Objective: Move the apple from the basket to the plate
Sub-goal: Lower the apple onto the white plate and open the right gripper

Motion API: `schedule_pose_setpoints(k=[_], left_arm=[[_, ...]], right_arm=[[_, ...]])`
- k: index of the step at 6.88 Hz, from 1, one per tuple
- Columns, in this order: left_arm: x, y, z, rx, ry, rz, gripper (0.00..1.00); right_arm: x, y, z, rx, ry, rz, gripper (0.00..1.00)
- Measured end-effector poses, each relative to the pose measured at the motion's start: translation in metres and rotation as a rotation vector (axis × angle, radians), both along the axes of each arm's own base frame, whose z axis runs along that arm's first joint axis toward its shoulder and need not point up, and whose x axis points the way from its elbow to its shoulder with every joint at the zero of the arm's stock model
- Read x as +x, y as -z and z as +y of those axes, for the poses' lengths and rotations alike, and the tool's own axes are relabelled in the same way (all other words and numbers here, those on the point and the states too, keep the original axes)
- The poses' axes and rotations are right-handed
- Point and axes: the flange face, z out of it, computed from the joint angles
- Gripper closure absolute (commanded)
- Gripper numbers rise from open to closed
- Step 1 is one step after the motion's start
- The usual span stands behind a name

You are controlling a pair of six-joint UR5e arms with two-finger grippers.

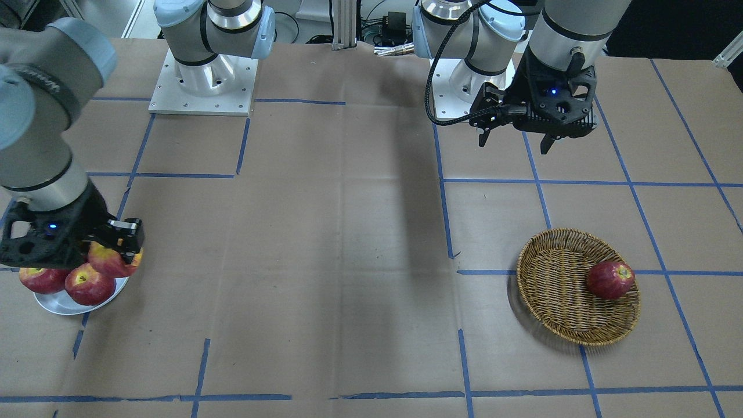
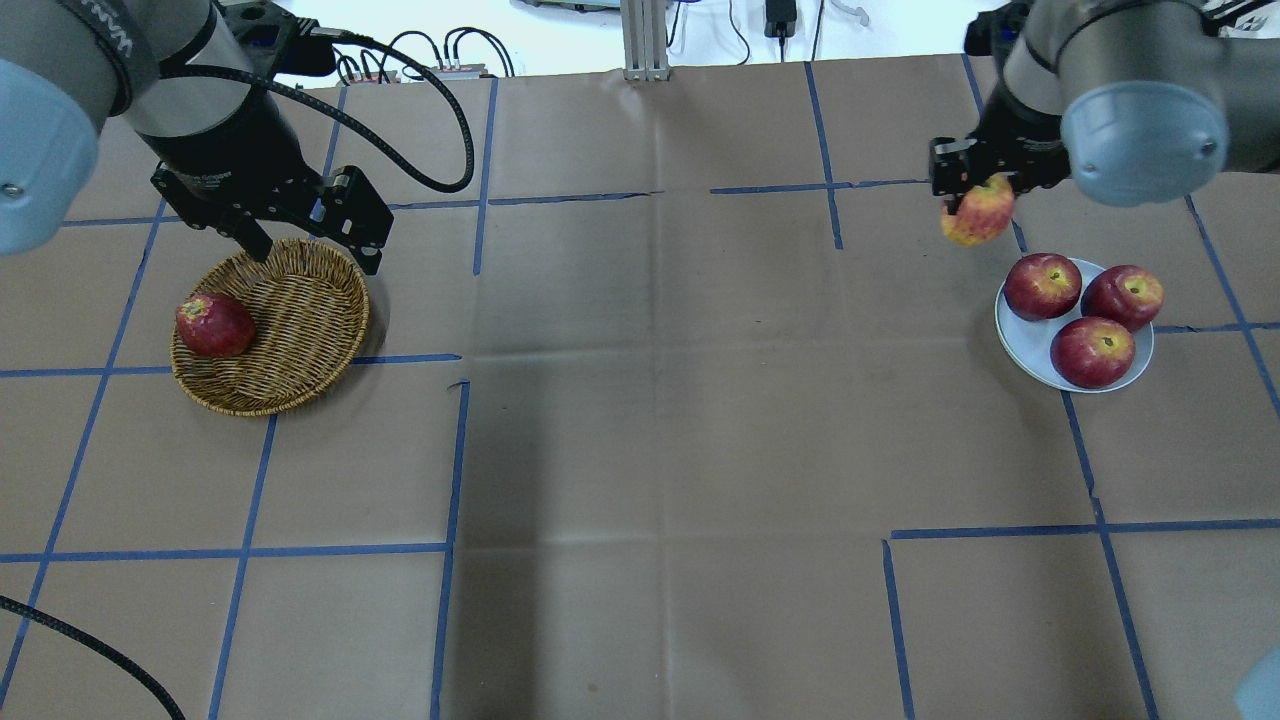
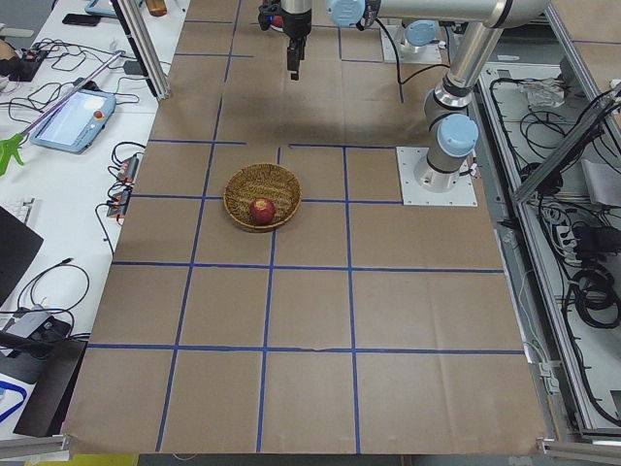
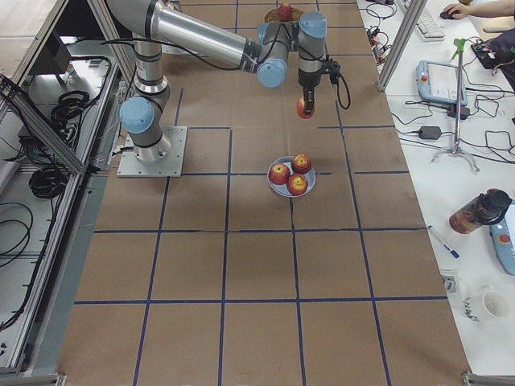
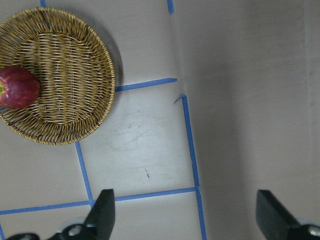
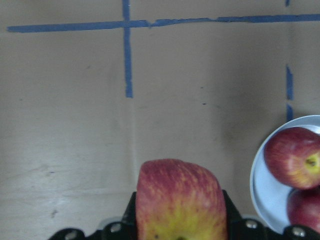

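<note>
Next, I release the apple with my right gripper against the deep-red apples on the plate's side point(image 1: 57, 259) farthest from the basket. The held apple is now just off the plate's rim.
My right gripper point(image 2: 985, 195) is shut on the apple point(image 2: 978, 212), red with a yellow-orange blush, and holds it in the air just off the plate's point(image 2: 1020, 335) rim. In the right wrist view the apple point(image 6: 180, 205) sits between the fingers with the plate point(image 6: 265, 195) at the lower right. The plate carries three deep-red apples point(image 2: 1092, 351). The wicker basket point(image 2: 300, 300) holds one dark red apple point(image 2: 213, 325). My left gripper point(image 2: 315, 255) is open and empty above the bare paper beside the basket, toward the table's middle.
Brown paper with blue tape lines covers the table point(image 2: 660, 420). The two arm bases point(image 1: 203, 75) stand at the robot's edge. In the right side view, a tablet, cables and a bottle point(image 4: 481, 211) lie on a side bench off the table.
</note>
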Motion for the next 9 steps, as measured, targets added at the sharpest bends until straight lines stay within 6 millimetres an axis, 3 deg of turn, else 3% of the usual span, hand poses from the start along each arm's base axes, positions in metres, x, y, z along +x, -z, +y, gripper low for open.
schedule_pose_setpoints(k=[1, 2, 3, 5, 7, 8, 9], left_arm=[[0.000, 0.000, 0.000, 0.000, 0.000, 0.000, 0.01], [0.000, 0.000, 0.000, 0.000, 0.000, 0.000, 0.01], [0.000, 0.000, 0.000, 0.001, 0.000, 0.000, 0.01], [0.000, 0.000, 0.000, 0.001, 0.000, 0.000, 0.01], [0.000, 0.000, 0.001, 0.001, 0.000, 0.001, 0.01], [0.000, 0.000, 0.001, 0.000, 0.000, 0.001, 0.01], [0.000, 0.000, 0.001, 0.000, 0.000, 0.001, 0.01]], right_arm=[[-0.052, 0.009, 0.005, 0.023, -0.047, 0.001, 0.51], [-0.093, 0.022, 0.014, 0.043, -0.084, -0.005, 0.51], [-0.121, 0.039, 0.022, 0.053, -0.105, -0.009, 0.51], [-0.139, 0.070, 0.025, 0.069, -0.112, -0.017, 0.51], [-0.144, 0.086, 0.023, 0.078, -0.111, -0.020, 0.49], [-0.145, 0.090, 0.021, 0.077, -0.111, -0.019, 0.11], [-0.145, 0.092, 0.020, 0.076, -0.110, -0.019, 0.00]])
